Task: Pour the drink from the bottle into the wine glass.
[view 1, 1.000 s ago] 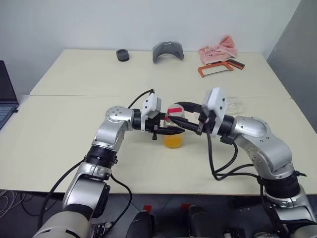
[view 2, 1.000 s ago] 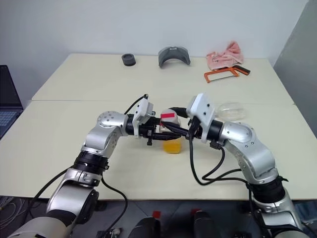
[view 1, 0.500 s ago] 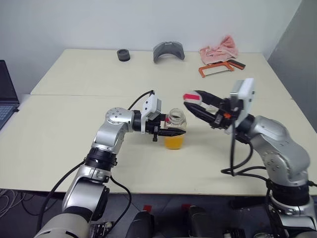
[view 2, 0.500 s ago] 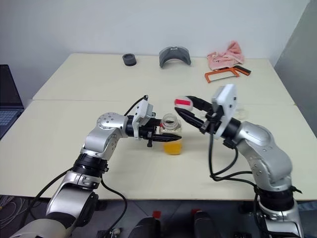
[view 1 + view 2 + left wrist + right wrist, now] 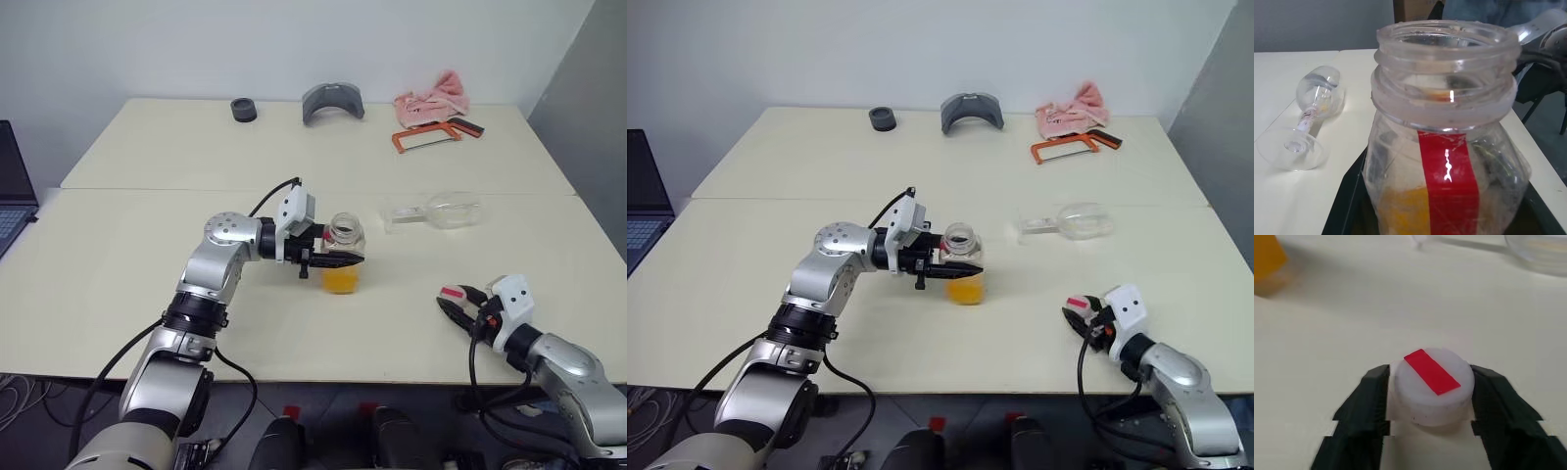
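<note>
Next, I set the bottle, now upright at the table's middle, on the table (image 5: pixel 203 232) just before the seam, toward the laptop, with my left gripper.
The bottle (image 5: pixel 345 233) stands upright and uncapped at the table's middle, with my left gripper (image 5: pixel 343 258) shut on it from the left. The orange drink (image 5: pixel 341 280) fills its lower part. Up close the bottle (image 5: pixel 1444 147) shows its red strip. The wine glass (image 5: pixel 432 213) lies on its side, empty, right of the bottle and a little farther back, its foot towards the bottle. My right gripper (image 5: pixel 453 305) is low at the table's front right. The white red-striped cap (image 5: pixel 1432 387) rests on the table between its fingers, which stand open just off its sides.
Along the far edge lie a black ring (image 5: pixel 242 109), a grey curved piece (image 5: pixel 333 101), a pink cloth (image 5: pixel 433 96) and an orange saw frame (image 5: pixel 426 135). A laptop (image 5: pixel 12 196) sits off the left edge. A seam runs across the table (image 5: pixel 147 235) behind the bottle.
My right gripper lifted the cap off the bottle, swung right and down to the table's front right, and opened around it. The left gripper and bottle stayed put.
</note>
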`<action>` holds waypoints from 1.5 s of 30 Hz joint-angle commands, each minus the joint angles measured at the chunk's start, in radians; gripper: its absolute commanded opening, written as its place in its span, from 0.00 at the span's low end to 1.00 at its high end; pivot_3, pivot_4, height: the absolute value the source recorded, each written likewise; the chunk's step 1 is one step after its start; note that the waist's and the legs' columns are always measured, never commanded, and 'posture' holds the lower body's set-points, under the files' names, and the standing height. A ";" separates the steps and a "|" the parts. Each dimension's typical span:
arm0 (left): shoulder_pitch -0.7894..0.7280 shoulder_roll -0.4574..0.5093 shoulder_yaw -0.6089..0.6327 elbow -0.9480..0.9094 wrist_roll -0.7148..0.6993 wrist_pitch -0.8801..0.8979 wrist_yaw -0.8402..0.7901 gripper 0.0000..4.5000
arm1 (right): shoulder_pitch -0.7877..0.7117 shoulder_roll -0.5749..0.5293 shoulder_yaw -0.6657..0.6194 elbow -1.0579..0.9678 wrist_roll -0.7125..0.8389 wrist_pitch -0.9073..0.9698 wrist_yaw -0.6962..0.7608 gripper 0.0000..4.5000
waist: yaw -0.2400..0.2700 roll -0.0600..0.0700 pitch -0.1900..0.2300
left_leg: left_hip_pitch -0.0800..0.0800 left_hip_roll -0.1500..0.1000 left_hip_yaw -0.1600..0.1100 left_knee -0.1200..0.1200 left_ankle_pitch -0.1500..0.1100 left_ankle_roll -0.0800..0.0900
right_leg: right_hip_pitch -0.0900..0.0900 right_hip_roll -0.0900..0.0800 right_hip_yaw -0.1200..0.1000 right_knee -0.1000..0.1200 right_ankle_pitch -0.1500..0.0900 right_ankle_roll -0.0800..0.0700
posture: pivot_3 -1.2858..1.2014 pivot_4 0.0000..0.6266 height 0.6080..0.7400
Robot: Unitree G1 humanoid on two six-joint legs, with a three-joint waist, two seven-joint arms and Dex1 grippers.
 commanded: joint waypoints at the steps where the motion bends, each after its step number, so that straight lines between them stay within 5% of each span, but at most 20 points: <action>1: -0.009 0.018 0.038 -0.037 -0.023 -0.002 0.018 0.38 | -0.008 -0.001 -0.025 -0.047 0.021 -0.025 0.015 0.82 | 0.000 0.000 0.000 | 0.000 0.000 0.000 0.000 0.000 0.000 | 0.000 0.000 0.000 0.000 0.000 0.000 | 0.52 0.24 1.00; 4: 0.001 0.037 0.055 -0.043 -0.017 -0.013 0.045 0.38 | -0.003 -0.038 -0.052 -0.092 0.069 -0.003 0.069 1.00 | 0.000 0.000 0.000 | 0.000 0.000 0.000 0.000 0.000 0.000 | 0.000 0.000 0.000 0.000 0.000 0.000 | 0.52 0.24 1.00; 13: 0.073 0.073 0.220 -0.070 0.014 -0.011 0.361 0.38 | -0.124 -0.146 0.067 -0.197 0.072 0.041 0.173 1.00 | -0.001 0.000 0.000 | 0.000 0.001 -0.002 0.000 0.000 0.000 | 0.000 0.000 -0.001 0.000 0.000 0.000 | 0.52 0.24 1.00; 17: 0.057 0.093 0.322 0.048 0.102 -0.082 0.648 0.38 | -0.319 -0.074 0.225 -0.183 0.050 0.075 0.188 1.00 | -0.008 -0.001 0.000 | 0.001 0.002 -0.002 0.001 0.000 0.000 | 0.000 0.000 0.000 0.000 0.000 0.000 | 0.52 0.24 1.00; 23: 0.032 0.119 0.402 0.187 0.126 -0.101 0.852 0.38 | -0.625 0.164 0.460 0.034 -0.076 0.112 0.128 1.00 | -0.004 -0.002 0.001 | 0.000 0.002 -0.004 0.000 0.001 -0.001 | -0.001 -0.001 -0.003 0.001 0.000 0.000 | 0.52 0.24 1.00; 30: 0.005 0.125 0.449 0.296 0.097 -0.122 0.918 0.38 | -0.804 0.332 0.541 0.220 -0.154 0.132 0.099 1.00 | 0.011 -0.003 0.000 | -0.003 -0.001 -0.006 0.001 0.003 -0.005 | -0.002 -0.005 -0.005 -0.001 0.000 0.000 | 0.52 0.24 1.00; 40: -0.024 0.127 0.448 0.458 0.115 -0.182 0.959 0.38 | -0.885 0.419 0.521 0.338 -0.205 0.118 0.075 1.00 | 0.008 -0.003 -0.001 | -0.001 -0.001 -0.006 0.001 0.003 -0.005 | -0.002 -0.004 -0.005 0.001 0.000 0.000 | 0.52 0.24 1.00; 45: -0.029 0.122 0.464 0.495 0.092 -0.186 0.962 0.75 | -0.889 0.441 0.507 0.339 -0.207 0.123 0.062 1.00 | -0.004 -0.003 -0.001 | -0.001 -0.001 -0.006 0.001 0.002 -0.005 | -0.002 -0.004 -0.005 0.002 0.000 0.000 | 0.52 0.24 1.00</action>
